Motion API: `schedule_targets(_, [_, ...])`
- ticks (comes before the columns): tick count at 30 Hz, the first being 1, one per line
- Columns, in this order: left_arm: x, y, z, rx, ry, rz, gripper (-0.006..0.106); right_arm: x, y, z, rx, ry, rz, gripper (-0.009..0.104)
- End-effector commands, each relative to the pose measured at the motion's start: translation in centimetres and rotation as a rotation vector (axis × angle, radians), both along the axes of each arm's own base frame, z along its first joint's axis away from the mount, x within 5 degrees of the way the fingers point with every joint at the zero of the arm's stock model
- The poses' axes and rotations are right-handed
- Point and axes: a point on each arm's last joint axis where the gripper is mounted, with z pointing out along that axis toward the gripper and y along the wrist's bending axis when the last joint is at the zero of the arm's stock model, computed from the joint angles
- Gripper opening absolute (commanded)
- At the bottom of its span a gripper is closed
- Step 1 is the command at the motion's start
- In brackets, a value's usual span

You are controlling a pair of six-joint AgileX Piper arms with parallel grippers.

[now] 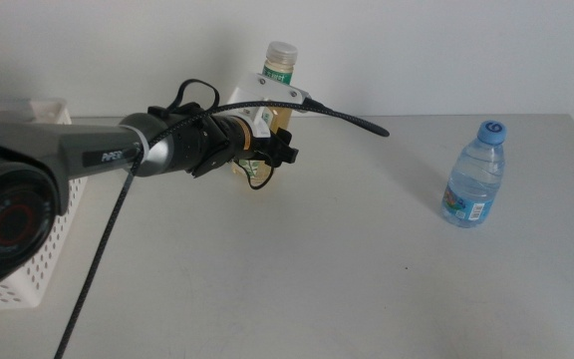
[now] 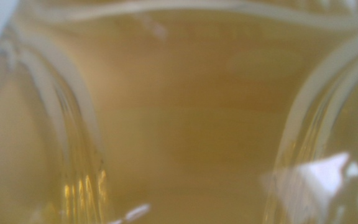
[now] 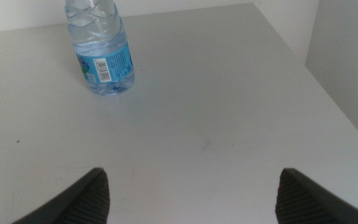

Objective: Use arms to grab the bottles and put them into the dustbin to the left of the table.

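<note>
Next, my left gripper lets go of the tea bottle inside the white dustbin (image 1: 14, 211), near the dustbin's side with holes that faces the table.
The yellowish tea bottle (image 1: 279, 70), with a white cap and green label, is held tilted in my left gripper, lifted off the table (image 1: 347, 269). My left arm reaches in from the left and its gripper (image 1: 265, 152) is at the bottle's lower body, hiding it. The left wrist view is filled by the yellow bottle (image 2: 185, 112) at very close range. The clear blue-capped water bottle (image 1: 474, 184) stands upright on the right, also seen in the right wrist view (image 3: 104, 56). My right gripper (image 3: 191, 193) hangs open over bare table, well short of the water bottle. The white basket (image 1: 28, 249) sits at the left edge.
A black cable (image 1: 327, 115) arcs from the left wrist out to the right past the tea bottle. The table's right edge (image 3: 328, 93) lies well away from the water bottle.
</note>
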Motion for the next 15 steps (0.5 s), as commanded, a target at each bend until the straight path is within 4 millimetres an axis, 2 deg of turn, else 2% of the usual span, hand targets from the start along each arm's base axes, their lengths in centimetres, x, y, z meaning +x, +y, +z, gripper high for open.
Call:
schedule_targets(1, [-1.4,0.4,9.0,-0.112,-0.146,0.024,-0.002,0.0,0.0,0.8,-0.034,-0.091,0.009,0.071])
schedule_targets(6, [-5.7,3.4,13.8,-0.030,-0.159,0.083,-0.002,0.0,0.0,0.8,-0.034,-0.091,0.009,0.071])
schedule_targets(13, [-12.3,8.6,21.1,0.147,-0.144,0.214,-0.002,0.0,0.0,0.8,-0.033,-0.091,0.008,0.071])
schedule_targets(15, [-13.8,10.3,22.8,0.144,-0.138,0.250,-0.002,0.0,0.0,0.8,-0.033,-0.091,0.008,0.071])
